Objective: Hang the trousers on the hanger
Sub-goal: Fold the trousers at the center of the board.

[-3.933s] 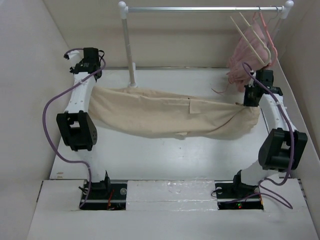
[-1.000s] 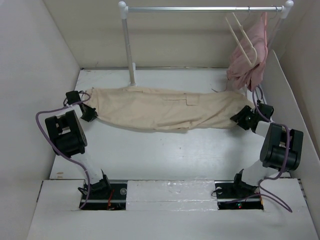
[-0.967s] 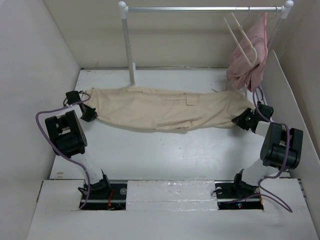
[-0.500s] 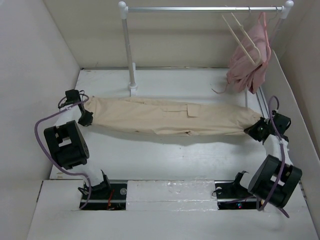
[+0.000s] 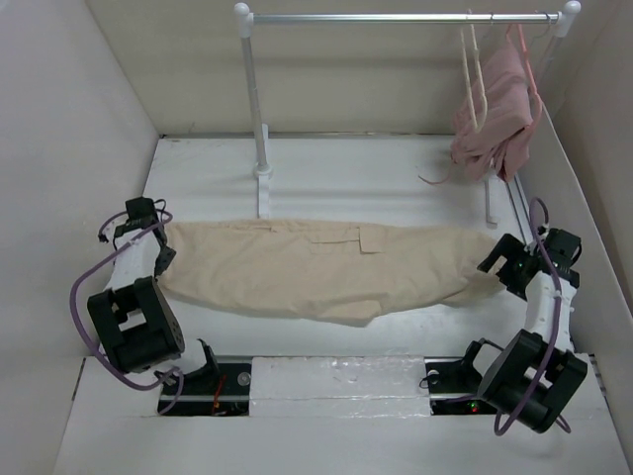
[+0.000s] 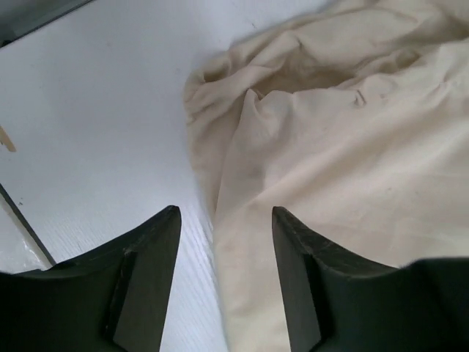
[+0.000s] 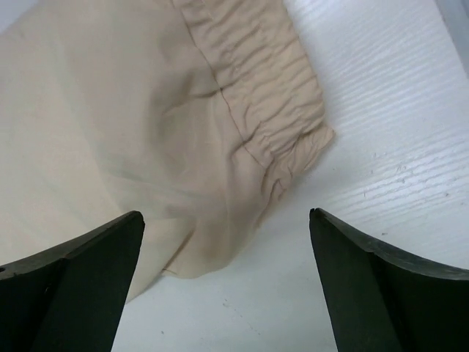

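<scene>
The robot's right gripper will next close on the near corner (image 5: 495,278) (image 7: 265,170) of the beige trousers' gathered waistband, because that end gets lifted and folded over.
The beige trousers (image 5: 316,267) lie stretched flat from left to right across the near half of the white table (image 5: 336,178). My left gripper (image 5: 158,252) is at their left end. In the left wrist view it (image 6: 223,242) stands open over the cloth's edge (image 6: 352,147), gripping nothing. My right gripper (image 5: 497,265) is at the right end. It (image 7: 226,242) stands wide open just off the gathered waistband (image 7: 271,95), not touching it. The cream hanger (image 5: 472,79) hangs edge-on from the rail at the back right.
A metal rail (image 5: 396,17) on a white post (image 5: 255,99) spans the back. A dusty-pink garment (image 5: 495,119) hangs beside the hanger. Side walls close in the table on the left and right.
Both grippers have opened and let go of the trousers, which now lie flat and nearer the front. Both arms have drawn toward the near edge. The hanger has swung edge-on.
</scene>
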Robot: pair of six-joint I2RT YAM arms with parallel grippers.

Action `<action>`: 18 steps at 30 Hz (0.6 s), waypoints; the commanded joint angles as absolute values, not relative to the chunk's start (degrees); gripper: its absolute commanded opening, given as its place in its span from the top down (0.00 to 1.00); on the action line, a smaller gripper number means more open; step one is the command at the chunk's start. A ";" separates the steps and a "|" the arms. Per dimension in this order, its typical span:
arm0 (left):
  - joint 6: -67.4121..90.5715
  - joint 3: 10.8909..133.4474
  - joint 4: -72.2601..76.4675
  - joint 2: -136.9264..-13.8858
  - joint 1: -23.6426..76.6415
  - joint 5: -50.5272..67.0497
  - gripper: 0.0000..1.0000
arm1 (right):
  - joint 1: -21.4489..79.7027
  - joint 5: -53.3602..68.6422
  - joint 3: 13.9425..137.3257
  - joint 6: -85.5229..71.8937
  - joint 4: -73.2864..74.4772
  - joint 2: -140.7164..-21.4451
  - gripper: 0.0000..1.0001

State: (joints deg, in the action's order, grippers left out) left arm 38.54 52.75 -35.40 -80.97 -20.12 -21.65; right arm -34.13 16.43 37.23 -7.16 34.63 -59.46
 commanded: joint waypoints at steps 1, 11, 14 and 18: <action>40.08 55.36 -37.09 -77.26 -20.57 -22.18 0.50 | -33.93 15.20 43.23 -4.13 35.42 -60.73 0.00; 40.69 60.93 -27.97 -68.04 -0.02 -6.70 0.44 | -37.34 11.23 35.34 -8.70 27.35 -61.51 0.00; 41.57 55.66 -22.25 -66.37 6.75 -0.63 0.46 | -38.76 18.62 33.49 -8.00 20.41 -66.61 0.00; 42.45 51.07 -16.44 -66.35 15.27 2.82 0.46 | -38.76 20.21 31.82 -10.54 12.68 -71.62 0.00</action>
